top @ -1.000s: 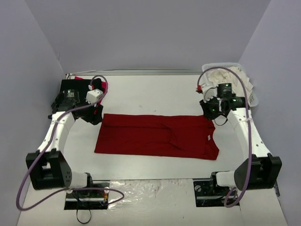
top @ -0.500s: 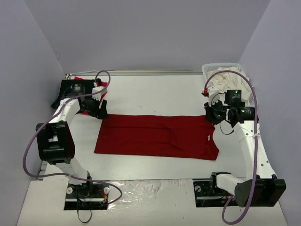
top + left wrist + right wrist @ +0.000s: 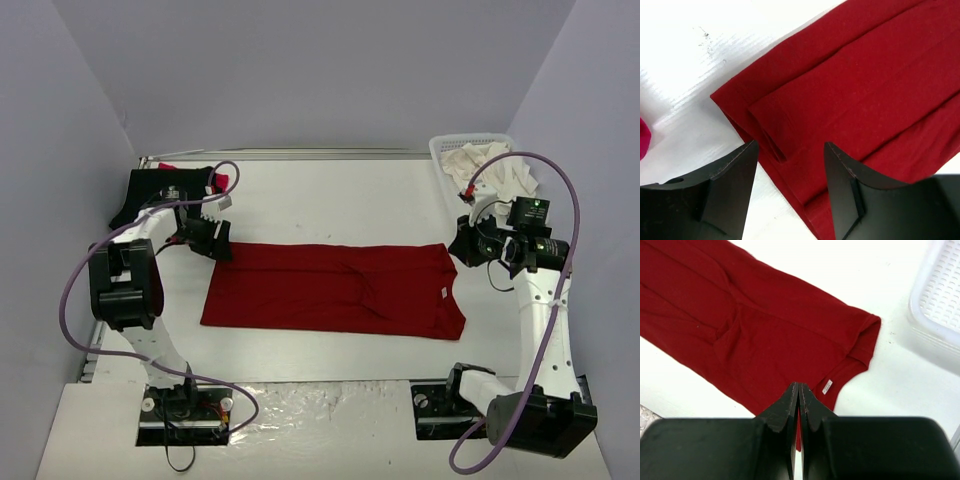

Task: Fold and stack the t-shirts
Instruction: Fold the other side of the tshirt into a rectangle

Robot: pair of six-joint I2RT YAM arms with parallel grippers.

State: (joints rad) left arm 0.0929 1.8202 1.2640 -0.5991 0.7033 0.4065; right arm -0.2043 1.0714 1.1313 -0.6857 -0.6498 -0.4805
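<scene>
My left gripper is to pinch the layer's edge (image 3: 769, 134) and pull it even first, because the folded-over layer stops short of the dark red t-shirt's bottom hem.
A dark red t-shirt (image 3: 335, 288) lies flat on the table, folded lengthwise into a long strip, its white neck label (image 3: 445, 291) at the right end. My left gripper (image 3: 212, 243) is open and empty, just above the strip's far left corner (image 3: 785, 130). My right gripper (image 3: 465, 245) is shut and empty, above the table just right of the collar end (image 3: 862, 340). A black t-shirt (image 3: 165, 185) and a bright red one (image 3: 221, 181) lie at the far left. Cream-white shirts (image 3: 490, 168) fill the basket.
The white lattice basket (image 3: 440, 150) stands at the far right corner; its rim shows in the right wrist view (image 3: 935, 300). A metal rail runs along the table's back edge (image 3: 290, 154). Both arm bases sit at the near edge.
My left arm has swung inward and its gripper has come down toward the shirt's far left corner. My right arm has pulled back to the right, away from the collar end.
</scene>
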